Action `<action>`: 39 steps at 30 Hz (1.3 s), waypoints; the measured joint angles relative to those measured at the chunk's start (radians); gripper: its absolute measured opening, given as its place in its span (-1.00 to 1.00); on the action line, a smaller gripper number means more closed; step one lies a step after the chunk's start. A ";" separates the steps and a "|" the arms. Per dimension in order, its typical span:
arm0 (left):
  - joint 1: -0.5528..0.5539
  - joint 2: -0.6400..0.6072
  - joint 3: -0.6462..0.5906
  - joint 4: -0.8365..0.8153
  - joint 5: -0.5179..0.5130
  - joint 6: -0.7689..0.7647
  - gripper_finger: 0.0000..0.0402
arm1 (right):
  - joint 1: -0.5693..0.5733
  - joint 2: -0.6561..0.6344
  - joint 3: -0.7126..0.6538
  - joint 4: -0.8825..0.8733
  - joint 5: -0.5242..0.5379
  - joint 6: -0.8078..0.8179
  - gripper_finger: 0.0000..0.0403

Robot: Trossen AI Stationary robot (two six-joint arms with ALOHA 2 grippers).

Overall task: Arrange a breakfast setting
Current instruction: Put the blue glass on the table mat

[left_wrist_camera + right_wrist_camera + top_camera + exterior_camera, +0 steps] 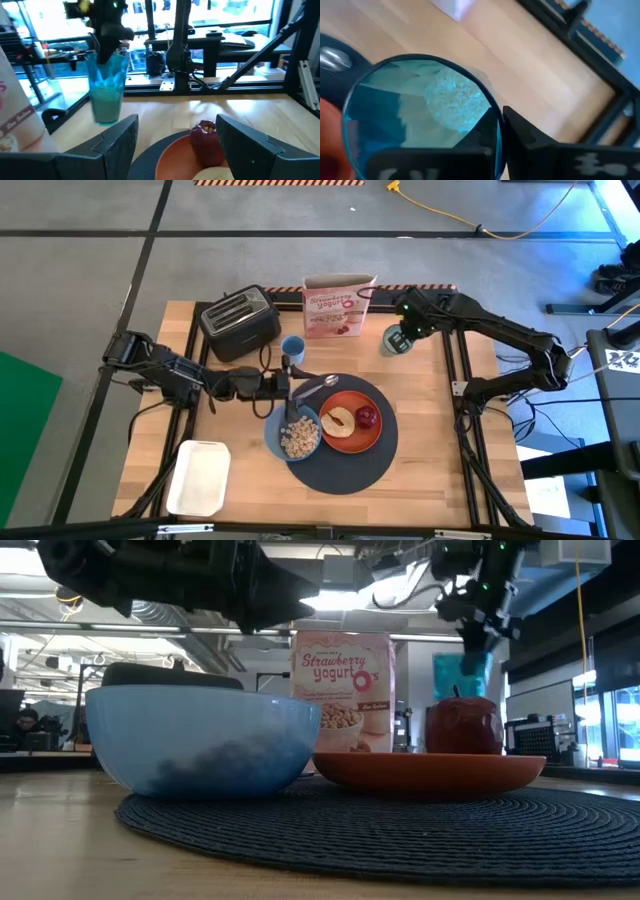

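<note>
I need to use my right gripper to set the green cup down on the mat point(356, 386) just past the orange plate, next to the spoon's bowl. The cup is now held past the mat's edge.
A round dark-grey mat point(345, 465) carries an orange plate point(352, 442) with toast point(337, 422) and a red apple point(368, 417), and a blue bowl point(296, 436) of cereal. A metal spoon point(316, 387) lies at the mat's far left edge. My left gripper point(290, 387) stands open right beside the spoon, level, and points toward the plate point(170, 160); nothing is between its fingers point(120, 142). Past the mat's far right, my right gripper point(403, 332) is shut on the translucent green cup point(396, 341). My right gripper point(502, 115) has the cup's rim point(496, 111) pinched with one finger inside the cup and one outside. The fingers come steeply from above. The cup point(106, 90) hangs or stands upright below them; whether its base touches the table I cannot tell.
A cereal box point(338, 307), a black toaster point(240, 322) and a small blue cup point(292, 348) stand along the table's far side. A white container point(198, 477) sits at the near left. Bare wood lies between the held cup and the mat.
</note>
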 joint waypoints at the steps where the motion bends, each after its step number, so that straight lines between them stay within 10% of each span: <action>1: 0.012 0.000 -0.001 0.000 0.022 0.000 0.31 | 0.009 0.001 0.012 0.010 -0.012 0.002 -0.98; 39: 0.056 0.000 -0.001 -0.072 0.091 0.016 0.31 | 0.314 0.355 0.189 0.047 -0.233 0.089 -0.98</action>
